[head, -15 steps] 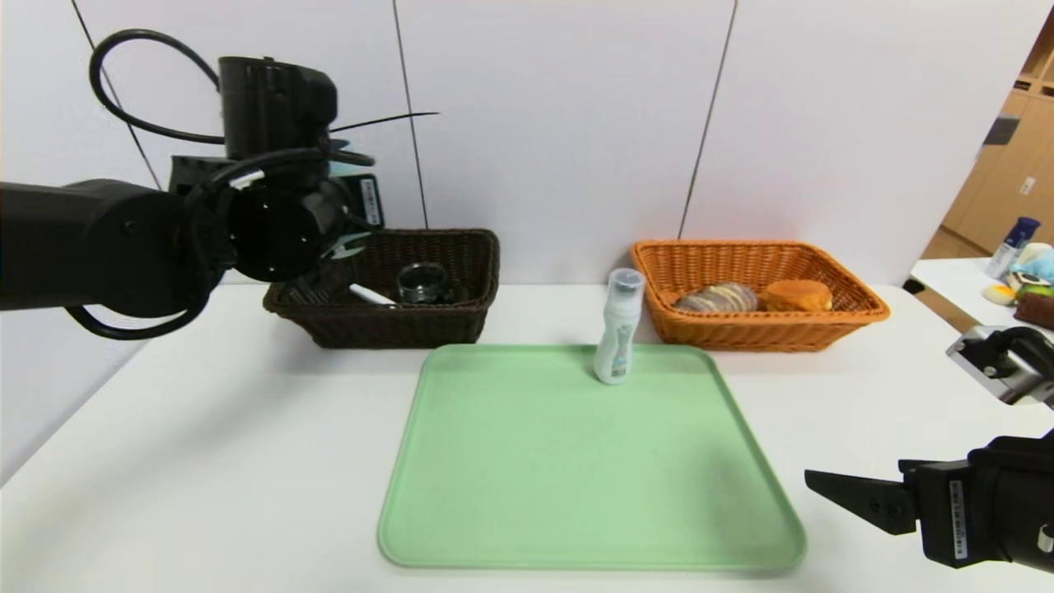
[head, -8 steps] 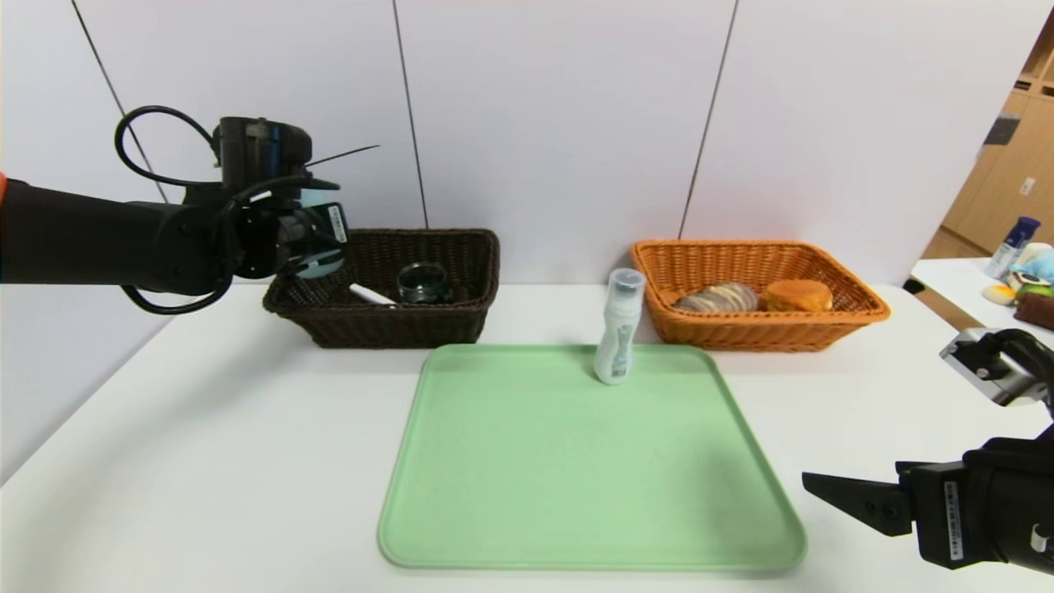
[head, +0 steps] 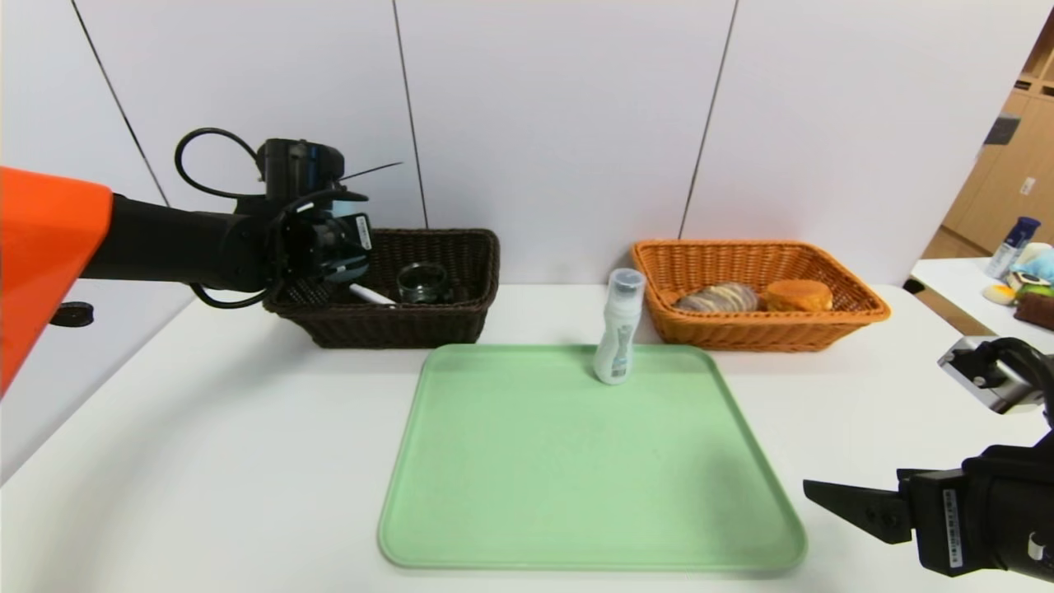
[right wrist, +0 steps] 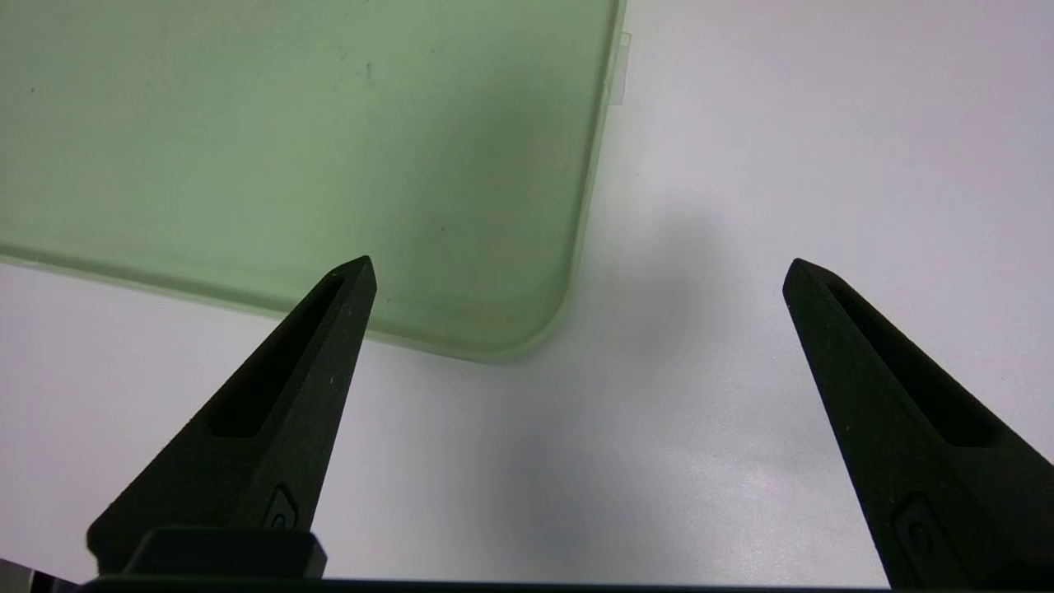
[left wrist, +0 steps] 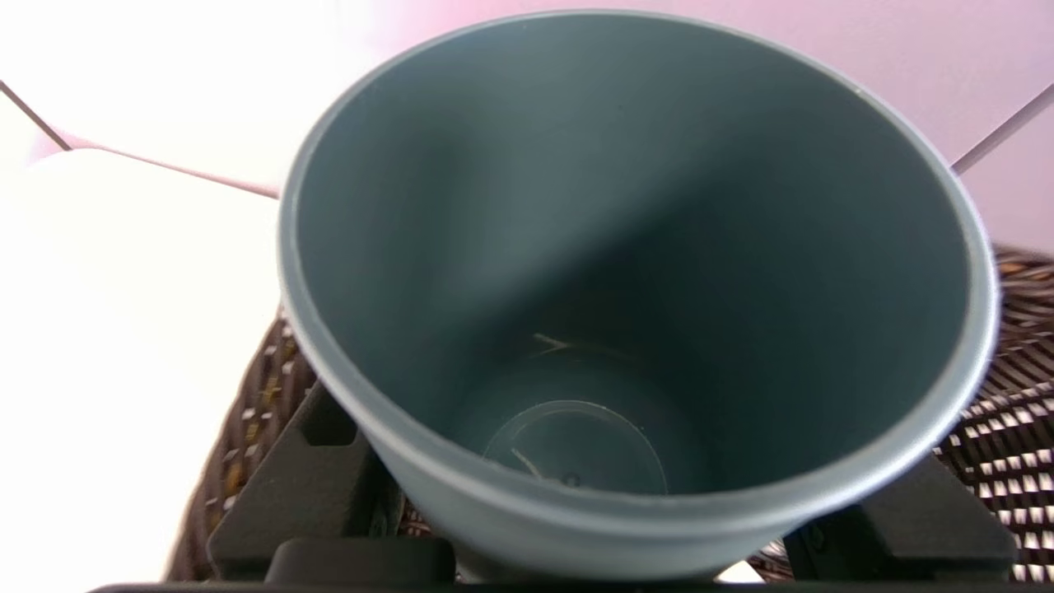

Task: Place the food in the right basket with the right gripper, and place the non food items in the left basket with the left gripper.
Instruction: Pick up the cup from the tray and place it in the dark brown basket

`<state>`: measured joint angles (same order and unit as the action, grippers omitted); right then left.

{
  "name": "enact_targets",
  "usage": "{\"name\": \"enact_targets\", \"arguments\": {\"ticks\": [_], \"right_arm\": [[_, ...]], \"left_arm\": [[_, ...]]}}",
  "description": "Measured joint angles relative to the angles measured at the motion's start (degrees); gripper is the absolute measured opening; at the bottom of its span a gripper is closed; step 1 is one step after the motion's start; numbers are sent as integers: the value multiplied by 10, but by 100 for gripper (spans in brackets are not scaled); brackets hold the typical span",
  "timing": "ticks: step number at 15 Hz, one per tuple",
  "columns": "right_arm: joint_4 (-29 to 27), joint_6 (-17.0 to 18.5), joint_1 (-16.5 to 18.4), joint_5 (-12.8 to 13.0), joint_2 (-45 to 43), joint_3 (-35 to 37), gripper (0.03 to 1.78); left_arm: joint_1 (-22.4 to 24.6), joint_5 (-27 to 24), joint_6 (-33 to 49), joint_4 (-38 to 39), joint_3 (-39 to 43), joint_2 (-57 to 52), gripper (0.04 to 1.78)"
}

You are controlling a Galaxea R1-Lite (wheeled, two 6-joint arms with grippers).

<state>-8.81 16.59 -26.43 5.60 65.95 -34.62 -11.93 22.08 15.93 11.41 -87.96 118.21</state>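
Observation:
My left gripper is going to release the teal-blue cup beside the white marker in the dark brown basket (head: 343, 296).
My left gripper (head: 325, 247) is shut on the teal-blue cup (left wrist: 626, 206) and holds it over the left end of the dark brown left basket (head: 469, 240). The cup's open mouth fills the left wrist view, with the brown weave (left wrist: 1013, 387) below it. A white marker (head: 370, 295) and a glass mug (head: 422, 282) lie in that basket. The white bottle (head: 617, 329) stands upright at the far edge of the green tray (head: 576, 478). The striped loaf (head: 716, 297) and round bun (head: 797, 294) lie in the orange right basket (head: 823, 317). My right gripper (head: 856, 511) hangs open and empty by the tray's near right corner (right wrist: 494, 329).
White table (head: 206, 428) with a wall close behind both baskets. A side table (head: 955, 276) at the far right carries a blue-capped bottle and soft toys.
The left arm has carried the cup away from the camera, down and to the right, to the left end of the brown basket. The right arm has barely shifted.

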Motion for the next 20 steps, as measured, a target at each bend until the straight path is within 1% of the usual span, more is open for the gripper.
{"name": "enact_targets", "arguments": {"ticks": [12,16,20], "right_arm": [[1,1,0,-1,5,6,171],[1,-1,0,-1,4,6,171],[1,-2,0,-1,6,4,171]], "left_arm": [[0,5,0,3,-13,33,117],[0,3,-1,2,-21,44,138],[-1,5,0,-2,-27,35,151]]}}
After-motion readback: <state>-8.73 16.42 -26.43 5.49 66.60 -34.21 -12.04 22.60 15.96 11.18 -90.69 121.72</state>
